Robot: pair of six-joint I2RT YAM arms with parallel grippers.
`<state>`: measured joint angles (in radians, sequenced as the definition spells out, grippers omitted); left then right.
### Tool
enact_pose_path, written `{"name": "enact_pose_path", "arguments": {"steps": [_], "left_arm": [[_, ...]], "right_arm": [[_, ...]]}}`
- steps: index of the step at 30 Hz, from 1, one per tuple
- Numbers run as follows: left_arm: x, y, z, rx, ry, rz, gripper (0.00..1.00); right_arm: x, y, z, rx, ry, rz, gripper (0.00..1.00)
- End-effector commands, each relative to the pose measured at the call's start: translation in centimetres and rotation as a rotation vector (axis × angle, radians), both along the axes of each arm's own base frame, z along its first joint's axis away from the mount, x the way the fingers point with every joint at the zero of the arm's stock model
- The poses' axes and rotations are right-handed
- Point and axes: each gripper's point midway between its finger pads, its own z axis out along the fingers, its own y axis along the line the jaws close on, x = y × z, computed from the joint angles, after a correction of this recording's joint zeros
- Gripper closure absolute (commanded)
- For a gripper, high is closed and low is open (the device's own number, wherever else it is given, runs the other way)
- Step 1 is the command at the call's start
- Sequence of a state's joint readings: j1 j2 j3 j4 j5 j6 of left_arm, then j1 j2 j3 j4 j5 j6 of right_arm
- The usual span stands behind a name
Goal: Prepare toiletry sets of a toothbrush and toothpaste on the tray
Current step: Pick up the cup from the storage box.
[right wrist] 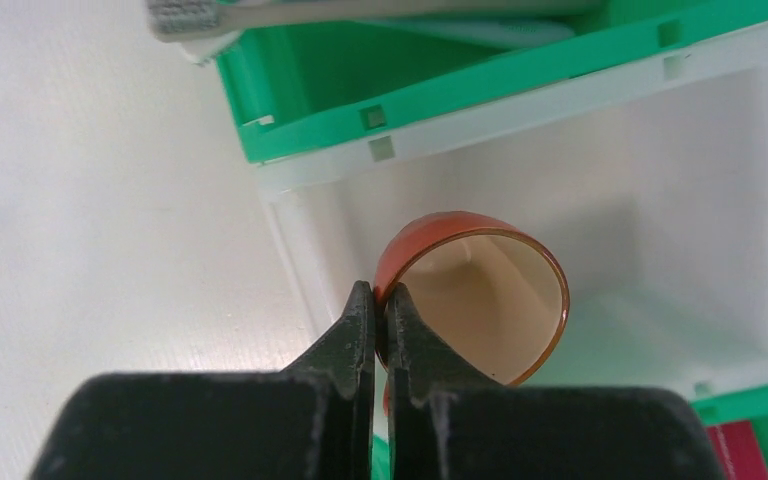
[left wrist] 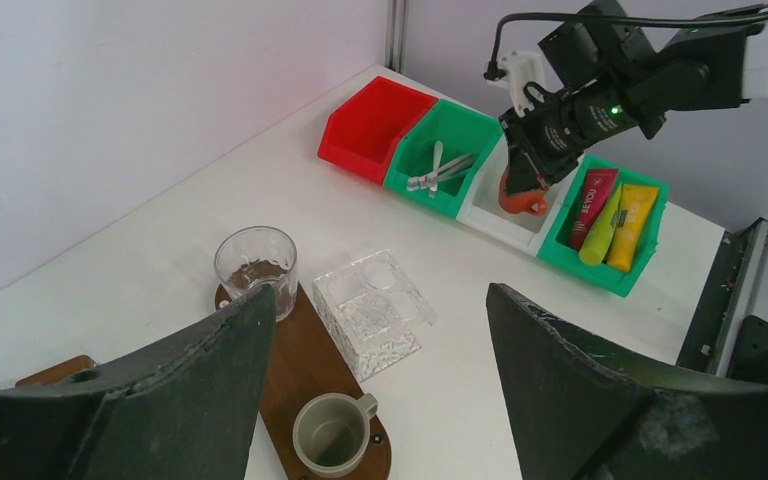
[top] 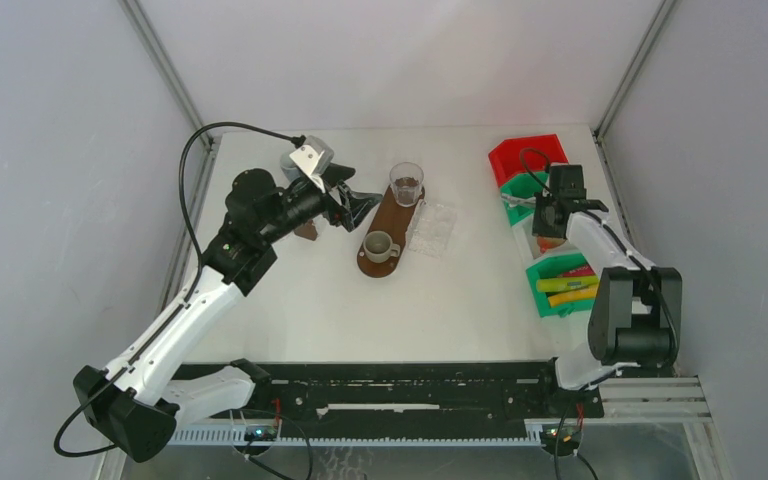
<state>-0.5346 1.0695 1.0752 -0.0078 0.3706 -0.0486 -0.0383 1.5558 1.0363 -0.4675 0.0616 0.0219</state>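
Note:
Next, my right gripper releases the orange cup on the table [top: 378, 303], between the tray's mug end and the black rail.
The brown wooden tray [top: 391, 214] carries a clear glass [top: 406, 183] and a grey mug [top: 378, 246]. My left gripper [top: 364, 206] hovers open just left of it, empty, its jaws [left wrist: 380, 292] wide apart. Toothbrushes [left wrist: 440, 170] lie in a green bin [left wrist: 460, 135]. The toothpaste tubes, pink-red [left wrist: 590, 203] and lime green [left wrist: 600, 238], lie with a yellow one [left wrist: 635, 225] in the end green bin. My right gripper [right wrist: 381, 295] is shut on the rim of an orange cup [right wrist: 485, 300] inside the white bin [right wrist: 660, 170].
A clear textured plastic holder [top: 432, 229] sits right of the tray. A red bin [top: 526, 156] heads the row of bins along the right edge. A small brown block [top: 306, 231] lies under the left arm.

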Motion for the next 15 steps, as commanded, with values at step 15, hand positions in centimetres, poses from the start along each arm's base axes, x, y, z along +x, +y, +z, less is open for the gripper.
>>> {"name": "enact_pose_path", "arguments": {"steps": [15], "left_arm": [[0.5,1.1,0.3,0.009,-0.048,0.062,0.18]], "right_arm": [[-1.2,8.1,14.2,-0.155,-0.482,0.293,1.0]]}}
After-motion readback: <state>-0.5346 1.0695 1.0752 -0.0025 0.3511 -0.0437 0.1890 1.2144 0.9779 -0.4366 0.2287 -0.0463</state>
